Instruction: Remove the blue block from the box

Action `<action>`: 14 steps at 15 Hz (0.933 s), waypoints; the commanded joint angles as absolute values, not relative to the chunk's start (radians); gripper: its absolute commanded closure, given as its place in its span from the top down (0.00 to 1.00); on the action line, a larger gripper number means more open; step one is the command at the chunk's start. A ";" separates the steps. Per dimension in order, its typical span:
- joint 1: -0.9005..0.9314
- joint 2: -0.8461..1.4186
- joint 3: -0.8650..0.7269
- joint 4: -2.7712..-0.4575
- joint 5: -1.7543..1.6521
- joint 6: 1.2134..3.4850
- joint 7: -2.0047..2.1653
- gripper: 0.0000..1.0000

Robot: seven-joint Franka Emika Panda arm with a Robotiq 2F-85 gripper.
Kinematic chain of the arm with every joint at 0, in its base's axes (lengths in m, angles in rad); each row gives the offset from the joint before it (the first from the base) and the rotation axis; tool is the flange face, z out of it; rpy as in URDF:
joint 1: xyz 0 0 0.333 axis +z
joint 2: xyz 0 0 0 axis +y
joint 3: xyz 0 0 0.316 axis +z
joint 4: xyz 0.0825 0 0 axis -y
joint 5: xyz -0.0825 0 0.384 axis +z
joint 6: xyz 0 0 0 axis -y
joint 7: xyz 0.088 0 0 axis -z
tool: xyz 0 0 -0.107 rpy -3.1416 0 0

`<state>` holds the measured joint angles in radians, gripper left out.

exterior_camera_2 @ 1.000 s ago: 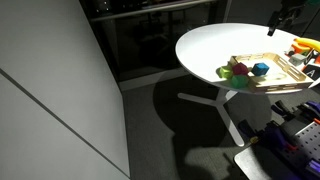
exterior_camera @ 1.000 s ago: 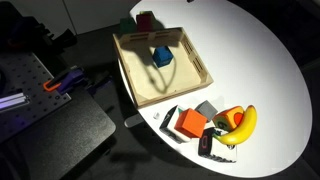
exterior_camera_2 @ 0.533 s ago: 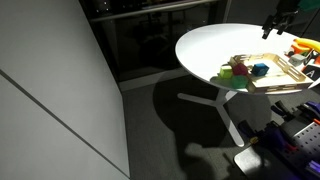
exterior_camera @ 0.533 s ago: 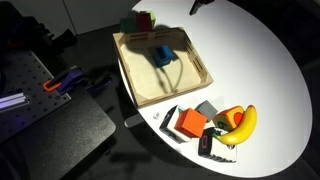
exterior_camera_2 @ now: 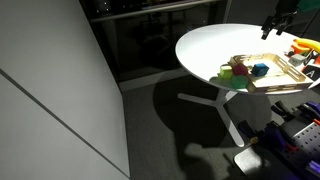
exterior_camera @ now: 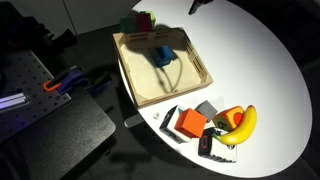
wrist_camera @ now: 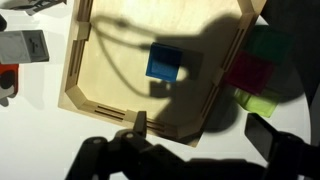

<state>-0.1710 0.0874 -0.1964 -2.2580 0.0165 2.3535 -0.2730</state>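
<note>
My gripper is to close inside the box on the opposite sides of the blue block (exterior_camera: 161,56) (wrist_camera: 164,62), the ones that face the grey block and the magenta block.
The blue block (exterior_camera: 162,55) lies inside the box (exterior_camera: 186,76), a shallow light-wood tray on the white round table. Both also show in an exterior view, the block (exterior_camera_2: 260,69) in the box (exterior_camera_2: 262,81). In the wrist view the blue block (wrist_camera: 163,63) sits near the middle of the box (wrist_camera: 78,60), partly in shadow. My gripper (wrist_camera: 200,135) is open and empty, high above the box's far side. It shows at the top of an exterior view (exterior_camera: 197,5) and above the table (exterior_camera_2: 276,22).
Magenta (exterior_camera: 145,19) and green (exterior_camera: 128,23) blocks stand just outside the box's far rim. An orange block (exterior_camera: 189,122), a grey block (exterior_camera: 207,108), a banana (exterior_camera: 243,123) and dark items cluster near the table's front edge. A metal bench (exterior_camera: 40,100) stands beside the table.
The gripper has come slightly further into view at the top of the exterior view since one second ago. Nothing has moved in the last half second.
</note>
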 commanded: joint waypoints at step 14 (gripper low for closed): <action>-0.181 0.343 -0.181 -2.172 -0.005 2.460 -0.172 1.00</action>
<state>-0.1727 0.2884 -0.1941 -2.2131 0.0144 2.4505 -0.2154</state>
